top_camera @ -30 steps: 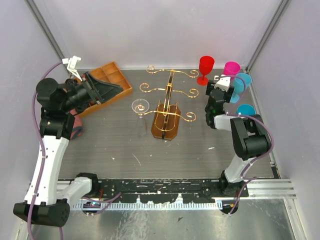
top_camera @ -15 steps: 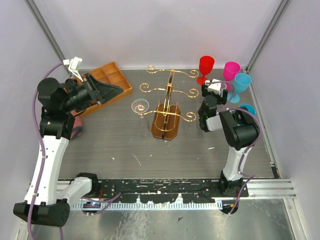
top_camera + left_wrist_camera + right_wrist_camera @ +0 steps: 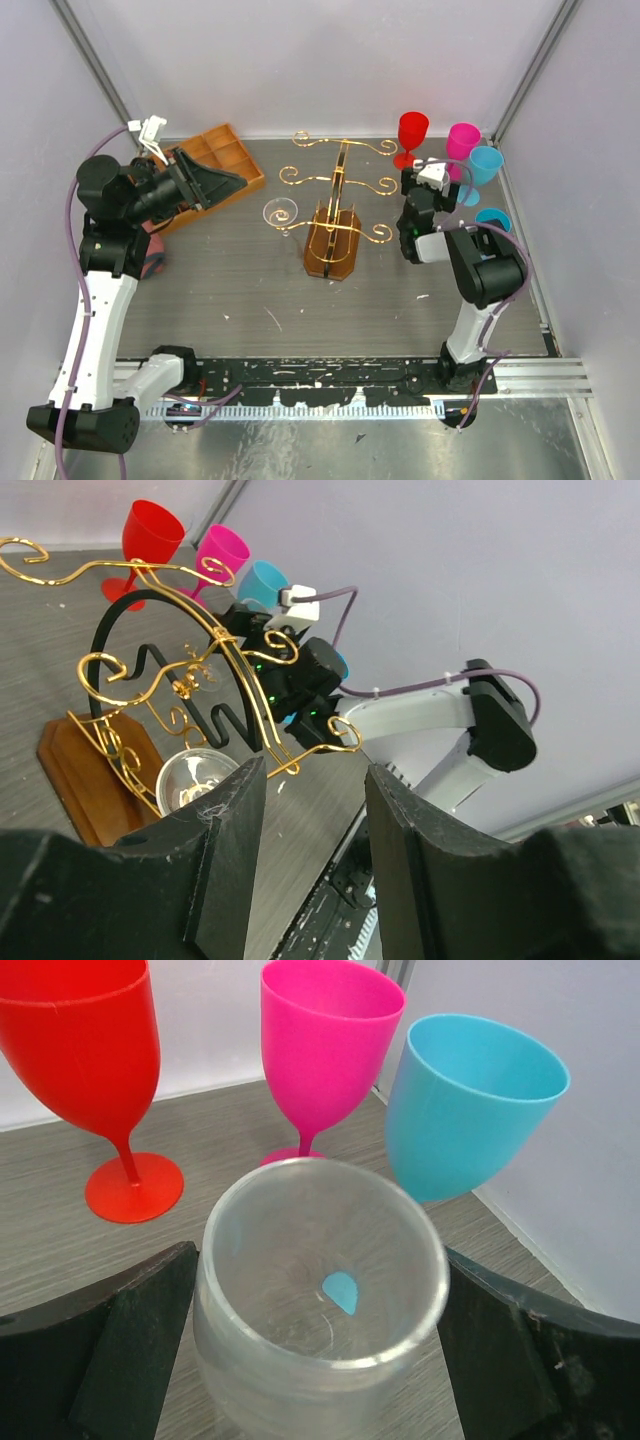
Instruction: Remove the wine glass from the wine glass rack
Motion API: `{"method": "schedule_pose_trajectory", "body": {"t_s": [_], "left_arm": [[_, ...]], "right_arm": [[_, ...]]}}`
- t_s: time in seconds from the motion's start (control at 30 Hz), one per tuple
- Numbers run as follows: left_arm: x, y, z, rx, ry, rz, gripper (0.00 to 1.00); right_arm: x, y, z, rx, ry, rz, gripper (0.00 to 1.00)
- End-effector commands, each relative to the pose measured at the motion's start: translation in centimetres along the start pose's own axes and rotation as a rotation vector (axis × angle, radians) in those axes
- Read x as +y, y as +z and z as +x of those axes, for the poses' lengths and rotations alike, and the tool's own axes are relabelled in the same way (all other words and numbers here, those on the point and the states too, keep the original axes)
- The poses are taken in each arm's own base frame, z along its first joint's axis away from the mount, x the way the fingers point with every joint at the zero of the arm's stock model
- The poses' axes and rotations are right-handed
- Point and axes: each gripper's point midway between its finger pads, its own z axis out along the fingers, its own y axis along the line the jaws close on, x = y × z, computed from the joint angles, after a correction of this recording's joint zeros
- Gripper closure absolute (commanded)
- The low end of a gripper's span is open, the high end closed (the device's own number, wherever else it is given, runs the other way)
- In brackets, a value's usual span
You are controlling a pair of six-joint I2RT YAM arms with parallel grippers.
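The wine glass hanging on the wine glass rack is next, and my left gripper should go to it and grab the outer edge of its round foot (image 3: 266, 211) (image 3: 190, 806).
The wine glass rack (image 3: 338, 190) is a gold wire stand on an amber-brown base (image 3: 332, 252) at mid-table. A clear wine glass (image 3: 280, 213) hangs from its lower left arm, also seen in the left wrist view (image 3: 195, 780). My left gripper (image 3: 238, 180) hovers left of the rack, open and empty (image 3: 315, 780). A second clear wine glass (image 3: 320, 1310) stands between the spread fingers (image 3: 130, 1350) of my right gripper (image 3: 320, 1360), which is open at the right of the rack (image 3: 430, 185).
A red glass (image 3: 412, 130), a pink glass (image 3: 463, 138) and two blue glasses (image 3: 487, 163) (image 3: 492, 220) crowd the back right corner around my right gripper. An orange-brown compartmented tray (image 3: 225, 148) lies at the back left, partly under my left gripper.
My right arm's elbow has swung inward and its gripper has shifted slightly left, away from the blue glass, with its jaws spreading wider. The left arm has barely moved.
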Motion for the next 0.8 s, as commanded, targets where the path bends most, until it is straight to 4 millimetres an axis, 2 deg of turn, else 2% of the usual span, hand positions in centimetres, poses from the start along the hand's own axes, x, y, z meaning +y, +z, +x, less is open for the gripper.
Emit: {"method": "schedule_pose_trajectory", "body": {"t_s": [0.0, 0.17, 0.3, 0.43, 0.5, 0.57, 0.6, 0.77], "left_arm": [[0.6, -0.1, 0.5, 0.009, 0.007, -0.025, 0.49], [2.2, 0.0, 1.1, 0.020, -0.019, -0.074, 0.53], [3.8, -0.2, 1.9, 0.040, -0.057, -0.153, 0.56], [6.2, -0.5, 3.8, 0.118, -0.144, -0.265, 0.60], [8.1, -1.1, 5.4, 0.176, -0.203, -0.364, 0.62], [9.0, -1.6, 7.0, 0.234, -0.274, -0.413, 0.60], [9.2, -1.6, 7.4, 0.247, -0.300, -0.421, 0.58], [9.6, -1.5, 8.3, 0.247, -0.359, -0.429, 0.51]], "right_arm": [[-0.8, -0.9, -5.1, -0.034, 0.134, -0.021, 0.00], [-0.3, -3.0, -7.1, 0.037, 0.224, -0.133, 0.00], [-0.2, -4.9, -8.5, 0.099, 0.226, -0.214, 0.00], [-0.6, -7.6, -10.2, 0.140, 0.260, -0.294, 0.04], [-0.8, -8.9, -11.4, 0.177, 0.304, -0.324, 0.06], [-1.3, -10.6, -12.0, 0.226, 0.307, -0.346, 0.07], [-1.4, -11.2, -13.0, 0.219, 0.329, -0.358, 0.07], [-3.5, -14.2, -16.5, 0.205, 0.395, -0.391, 0.08]]}}
